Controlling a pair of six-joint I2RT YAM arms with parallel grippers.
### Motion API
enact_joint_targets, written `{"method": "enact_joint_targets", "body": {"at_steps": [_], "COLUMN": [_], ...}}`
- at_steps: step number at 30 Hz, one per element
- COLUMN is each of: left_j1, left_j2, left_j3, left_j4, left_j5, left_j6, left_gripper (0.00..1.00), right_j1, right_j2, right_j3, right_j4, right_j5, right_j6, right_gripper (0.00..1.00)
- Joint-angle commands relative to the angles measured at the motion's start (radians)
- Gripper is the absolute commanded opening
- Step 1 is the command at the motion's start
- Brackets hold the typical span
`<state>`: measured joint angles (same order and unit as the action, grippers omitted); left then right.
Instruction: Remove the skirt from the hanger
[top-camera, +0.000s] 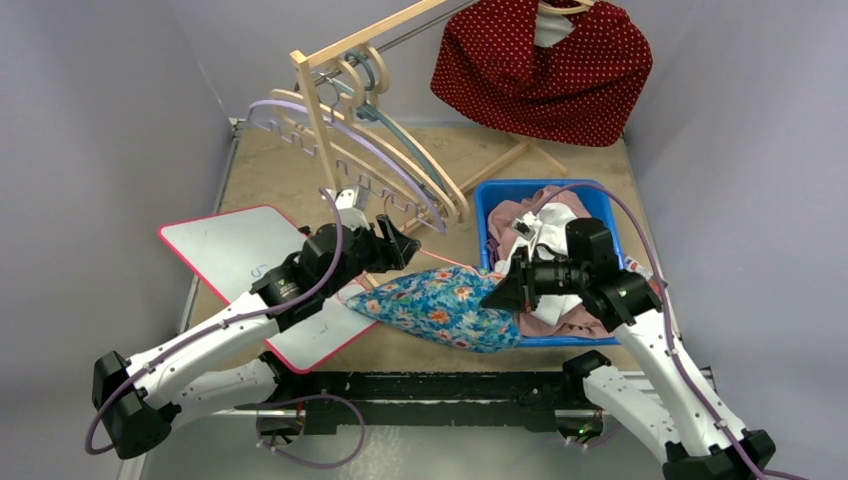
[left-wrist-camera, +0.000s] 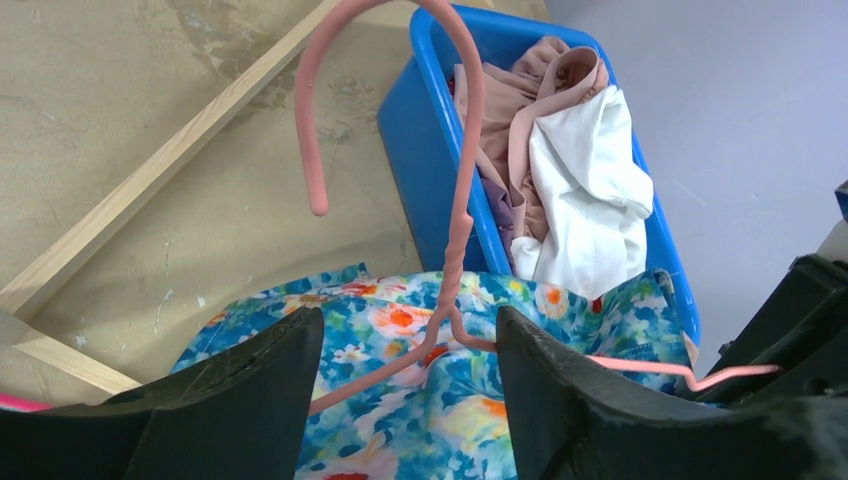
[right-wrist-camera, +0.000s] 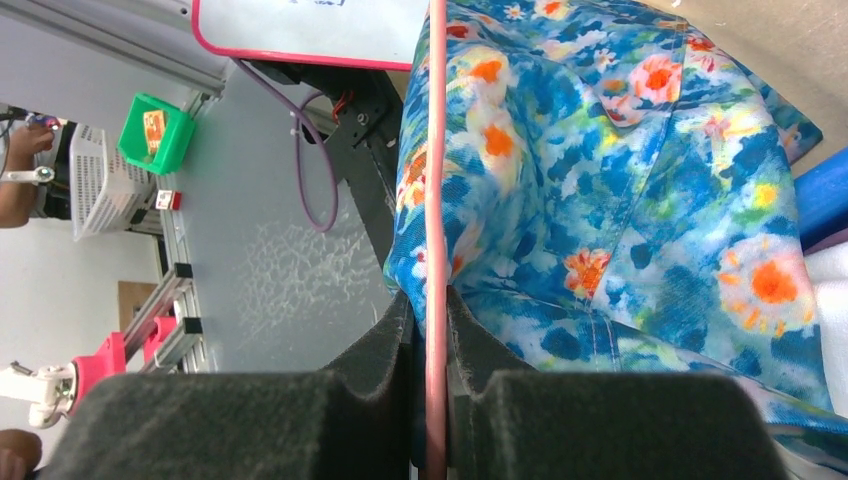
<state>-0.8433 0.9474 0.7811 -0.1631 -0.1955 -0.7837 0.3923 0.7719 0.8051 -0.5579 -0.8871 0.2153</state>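
Note:
My right gripper should open and grab only the skirt's edge (right-wrist-camera: 650, 345) before it pulls the skirt off, because it is now closed on both the hanger's wire and the skirt.
The skirt (top-camera: 445, 305), blue with orange and white flowers, is held above the table still threaded on a pink wire hanger (left-wrist-camera: 462, 200). The hanger's hook rises toward the blue bin. My left gripper (left-wrist-camera: 410, 320) is over the skirt's waist, its jaws apart on either side of the hanger's twisted neck. The wire runs between them without being pinched. My right gripper (right-wrist-camera: 430, 305) is shut on the hanger's straight pink wire (right-wrist-camera: 436, 150) at the skirt's right end, some floral cloth caught beside it. In the top view the left gripper (top-camera: 405, 250) and right gripper (top-camera: 495, 295) flank the skirt.
A blue bin (top-camera: 490, 200) of pink and white clothes stands right behind the skirt. A pink-edged whiteboard (top-camera: 225, 250) lies at the left. At the back stands a wooden rack (top-camera: 320, 130) with several hangers and a red dotted garment (top-camera: 545, 70).

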Motion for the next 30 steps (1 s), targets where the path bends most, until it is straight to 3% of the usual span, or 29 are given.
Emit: {"method": "enact_joint_targets", "body": {"at_steps": [1, 5, 15, 17, 20, 23, 26, 30], "left_j1": [0.0, 0.0, 0.0, 0.0, 0.0, 0.0, 0.0, 0.0], "left_j2": [0.016, 0.044, 0.071, 0.069, 0.059, 0.045, 0.024, -0.006], "left_j3": [0.055, 0.07, 0.1, 0.1, 0.093, 0.09, 0.081, 0.068], "left_j4": [0.065, 0.076, 0.086, 0.093, 0.101, 0.101, 0.113, 0.148], "left_j5": [-0.041, -0.035, -0.056, -0.049, -0.054, -0.063, -0.065, -0.071], "left_j6": [-0.016, -0.02, -0.004, 0.004, 0.006, 0.004, 0.0, -0.003], "left_gripper": [0.59, 0.54, 0.53, 0.41, 0.03, 0.0, 0.0, 0.0], "right_j1": [0.024, 0.029, 0.033, 0.032, 0.032, 0.033, 0.032, 0.032], "right_j2": [-0.018, -0.024, -0.021, -0.016, -0.027, -0.041, -0.052, -0.102], "right_j3": [0.015, 0.016, 0.026, 0.033, 0.031, 0.03, 0.042, 0.044], "right_j4": [0.038, 0.035, 0.021, 0.006, 0.004, 0.013, 0.004, -0.052], "right_j5": [-0.038, -0.036, -0.013, 0.012, 0.072, 0.122, 0.208, 0.389], "right_j6": [-0.011, -0.011, -0.004, 0.002, 0.021, 0.044, 0.071, 0.139], "right_gripper": [0.0, 0.0, 0.0, 0.0, 0.0, 0.0, 0.23, 0.65]}}
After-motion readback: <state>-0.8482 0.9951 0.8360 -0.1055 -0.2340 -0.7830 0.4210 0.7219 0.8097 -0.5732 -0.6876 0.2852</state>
